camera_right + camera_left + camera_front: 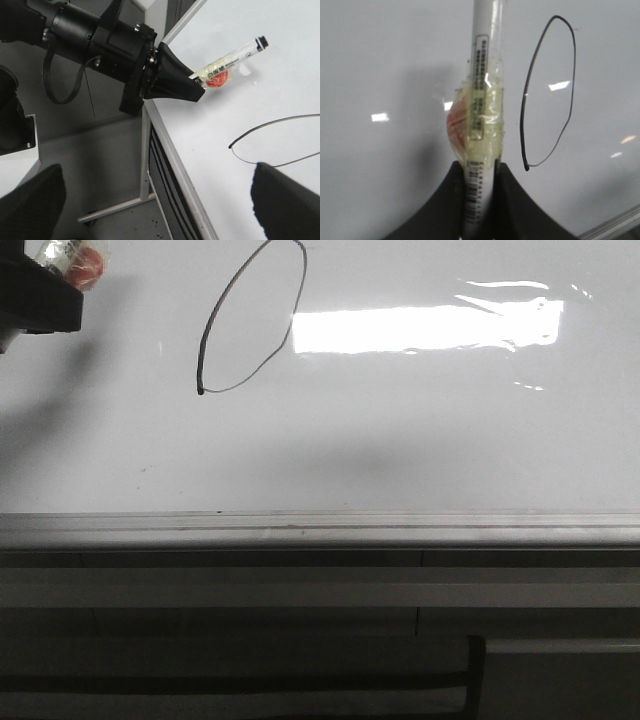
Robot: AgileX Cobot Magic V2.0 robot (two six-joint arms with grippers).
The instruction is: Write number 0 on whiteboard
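Observation:
The whiteboard has a grey metal rim. Next, my left gripper puts the white marker pen down on the whiteboard (pixel 98 460) beside that rim.
The whiteboard (pixel 420 440) fills the upper part of the front view. The number 0 (pixel 201 388), a thin black slanted oval not quite closed, is at its upper left; it also shows in the left wrist view (pixel 522 115) and in part in the right wrist view (pixel 240 137). My left gripper (pixel 479 172) is shut on a white marker pen (pixel 482 75) wrapped in clear tape with a red patch. It sits at the top left of the front view (pixel 40 295), left of the 0 and apart from it. My right gripper (pixel 157 200) is open and empty over the board's edge.
A grey metal rim (pixel 320 525) runs along the board's near edge, with dark grey ledges (pixel 300 590) below it. A bright light reflection (pixel 430 328) lies right of the 0. The right wrist view shows a metal frame bar (pixel 115 207) and the floor beside the board.

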